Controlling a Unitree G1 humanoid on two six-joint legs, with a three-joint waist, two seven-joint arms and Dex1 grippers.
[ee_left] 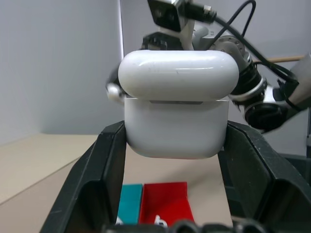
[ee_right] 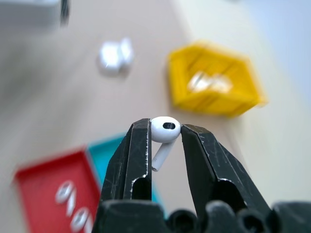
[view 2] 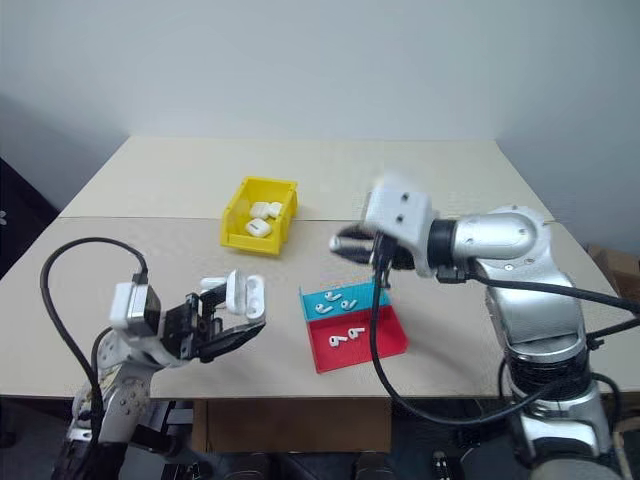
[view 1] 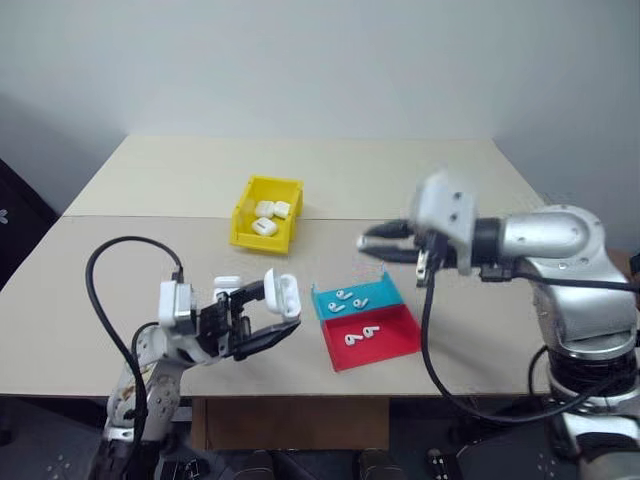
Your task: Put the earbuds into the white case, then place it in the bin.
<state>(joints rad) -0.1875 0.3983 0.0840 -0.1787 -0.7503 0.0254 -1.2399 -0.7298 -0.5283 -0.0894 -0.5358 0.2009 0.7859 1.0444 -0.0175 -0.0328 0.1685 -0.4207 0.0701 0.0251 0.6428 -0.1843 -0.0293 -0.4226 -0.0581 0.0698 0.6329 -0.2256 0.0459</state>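
Next, I let go of the earbud, now held above the trays, with my right gripper in the open white case (view 1: 296, 285) that my left gripper holds.
My left gripper (view 1: 272, 312) is shut on a white case (view 1: 282, 293) and holds it above the table's front left, its lid flipped up. In the left wrist view the case (ee_left: 175, 111) sits between both black fingers (ee_left: 104, 160). My right gripper (view 1: 375, 243) hovers above the trays, pointing left, shut on one earbud (ee_right: 165, 130) by its head, stem hanging down. More earbuds (view 1: 345, 297) lie in the blue tray, and two (view 1: 360, 335) lie in the red tray. The yellow bin (view 1: 243, 230) stands behind, with three white cases (view 1: 268, 215) in it.
The blue tray (view 1: 378, 292) lies behind the red tray (view 1: 395, 340) at the front centre. Another white case (view 1: 227, 285) rests on the table just behind my left gripper. Black cables hang from both arms near the table's front edge.
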